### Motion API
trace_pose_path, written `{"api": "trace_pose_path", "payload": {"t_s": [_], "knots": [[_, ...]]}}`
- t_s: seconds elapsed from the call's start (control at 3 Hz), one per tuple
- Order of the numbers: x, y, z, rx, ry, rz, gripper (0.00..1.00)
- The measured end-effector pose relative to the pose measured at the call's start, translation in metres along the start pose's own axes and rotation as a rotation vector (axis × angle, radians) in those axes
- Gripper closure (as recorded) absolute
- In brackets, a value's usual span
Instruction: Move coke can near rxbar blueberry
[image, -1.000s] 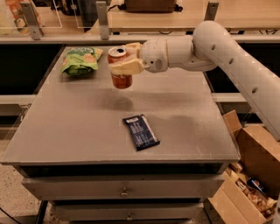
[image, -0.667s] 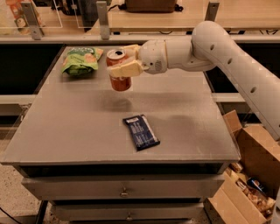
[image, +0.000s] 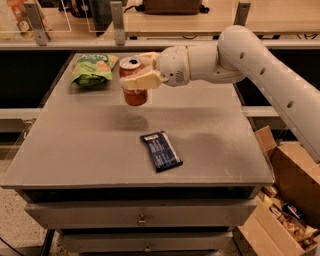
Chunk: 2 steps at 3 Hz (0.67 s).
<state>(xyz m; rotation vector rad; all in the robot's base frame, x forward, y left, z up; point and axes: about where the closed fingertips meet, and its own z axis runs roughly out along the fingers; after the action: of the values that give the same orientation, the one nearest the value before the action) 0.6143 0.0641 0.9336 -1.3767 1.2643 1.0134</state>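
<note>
My gripper is going to set the coke can down upright on the grey table (image: 154, 128) just behind the rxbar blueberry's far end.
The coke can (image: 134, 94), red-orange with a silver top, hangs upright in the air above the grey table (image: 90, 150). My gripper (image: 138, 72) is shut on it, with pale fingers (image: 142, 80) clamped around its upper half. The arm reaches in from the right. The can's shadow falls on the table just below it. The rxbar blueberry (image: 161, 150), a flat dark navy wrapper with pale lettering, lies flat on the table in front of the can and a little to its right, only a short gap away from the shadow.
A green snack bag (image: 92, 69) lies at the table's far left corner, just left of the can. A rail with posts and a shelf run behind the table. Open cardboard boxes (image: 287, 200) stand on the floor at the right. Drawers sit below the table's front edge.
The can and gripper have shifted very slightly toward the front of the table; the can stays held in the air. The bar and the green bag have not moved.
</note>
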Motion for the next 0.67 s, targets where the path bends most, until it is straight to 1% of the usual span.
{"api": "trace_pose_path", "payload": {"t_s": [0.33,0.67], "knots": [[-0.009,0.022,-0.004,0.007,-0.026,-0.007,1.0],[-0.007,0.042,-0.016,0.035,-0.03,0.011,1.0]]}}
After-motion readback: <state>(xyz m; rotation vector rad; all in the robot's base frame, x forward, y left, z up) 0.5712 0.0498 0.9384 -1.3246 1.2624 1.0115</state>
